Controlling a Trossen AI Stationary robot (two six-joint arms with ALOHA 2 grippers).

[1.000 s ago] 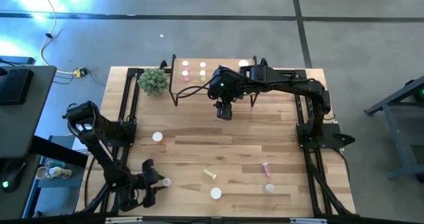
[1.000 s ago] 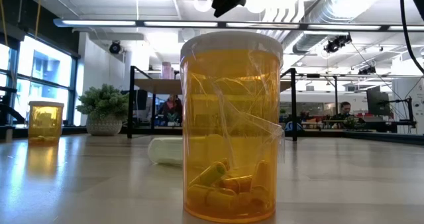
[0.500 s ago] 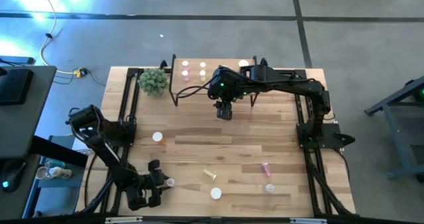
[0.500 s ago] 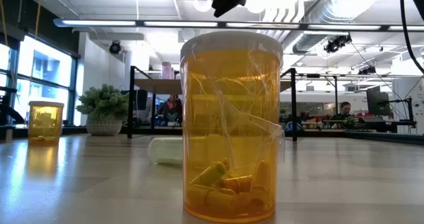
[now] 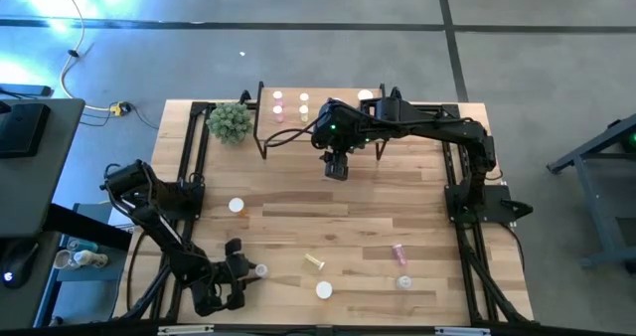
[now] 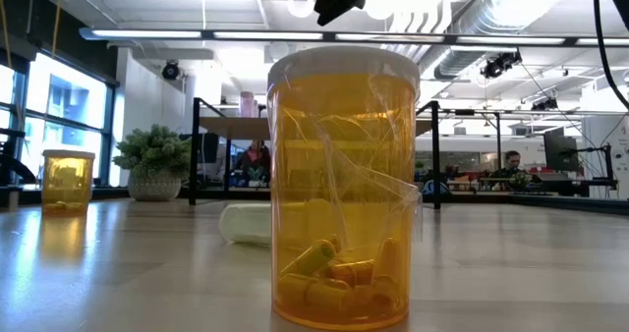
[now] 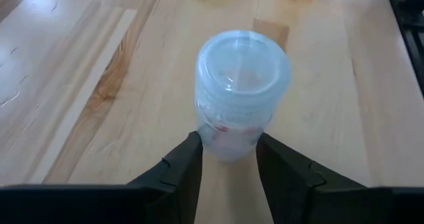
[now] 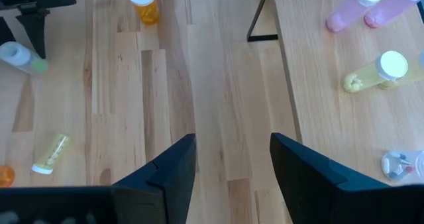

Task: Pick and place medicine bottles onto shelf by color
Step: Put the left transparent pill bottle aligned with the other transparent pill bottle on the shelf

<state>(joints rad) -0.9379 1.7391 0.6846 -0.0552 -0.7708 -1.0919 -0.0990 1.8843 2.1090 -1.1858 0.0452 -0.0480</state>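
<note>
Only the ends of my left gripper's fingers pinch the pale-blue bottle's lower body. I will open it, reach farther in and grip just below the bottle's cap (image 7: 236, 110).
A clear, pale-blue medicine bottle (image 7: 242, 85) with a clear cap stands upright on the table near its front left; its cap (image 5: 260, 271) shows in the high view. My left gripper (image 7: 228, 158) is shut on it. My right gripper (image 8: 232, 161) hangs open and holds nothing, above the table in front of the shelf (image 5: 318, 127). The shelf top carries two pink bottles (image 8: 344, 12), two yellow-green ones and a clear one (image 8: 401, 163). An orange bottle (image 6: 344, 185) stands right in front of the low camera. My left gripper pinches the bottle's lower body (image 7: 228, 134) between its two fingers (image 7: 189, 168), one on each side. The fingers slant down at it from the table's left. The bottle stands upright with its base on the table.
Loose on the table are an orange bottle (image 5: 237, 205), a lying yellow-green one (image 5: 315, 262), a lying pink one (image 5: 399, 252), a clear one (image 5: 403, 282) and the orange one with a white cap (image 5: 324, 289). A potted plant (image 5: 231, 122) stands left of the shelf.
My left gripper has moved toward the table's right edge, up to the clear bottle, and sunk a little. The bottle has shifted slightly the same way, still upright on the table.
</note>
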